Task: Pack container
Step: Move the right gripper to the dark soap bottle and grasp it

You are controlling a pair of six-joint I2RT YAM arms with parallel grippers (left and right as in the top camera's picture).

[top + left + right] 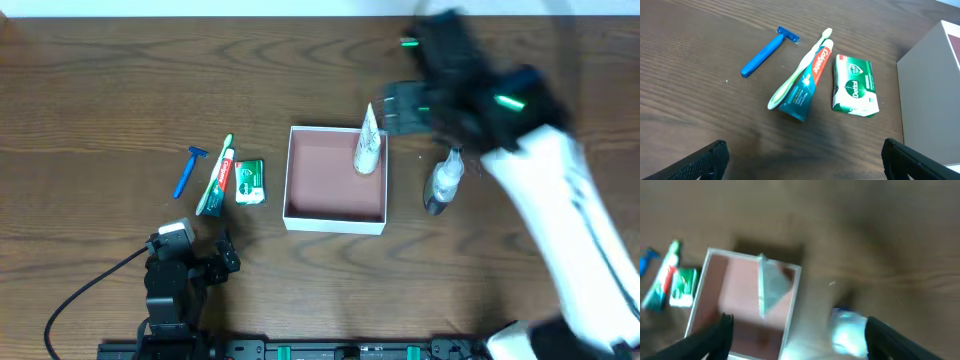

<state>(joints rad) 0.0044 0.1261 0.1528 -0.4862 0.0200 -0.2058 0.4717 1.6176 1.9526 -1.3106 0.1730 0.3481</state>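
I need to move my right gripper to the clear bottle's body point(446, 180) point(850, 332) next and close it there, because the bottle still lies beside the container.
The container point(325, 178), a shallow white box with a reddish-brown floor, sits mid-table. A white tube point(368, 142) stands tilted in its far right corner, against the wall. A clear bottle point(443, 180) stands upright on the table just right of the box. My right gripper point(403, 106) is open and empty, above the table beyond that corner. The blurred right wrist view shows its open jaws point(800, 340) over the box point(730, 295), the tube point(771, 285) and the bottle point(850, 332). My left gripper point(802, 167) is open and empty, low at the front left.
Left of the box lie a blue razor point(186, 172), a green toothbrush point(800, 70) alongside a toothpaste tube point(218, 180), and a green soap packet point(250, 182). The left wrist view shows the box's wall point(927, 90) at its right edge. The left arm's cable point(80, 295) trails at the front.
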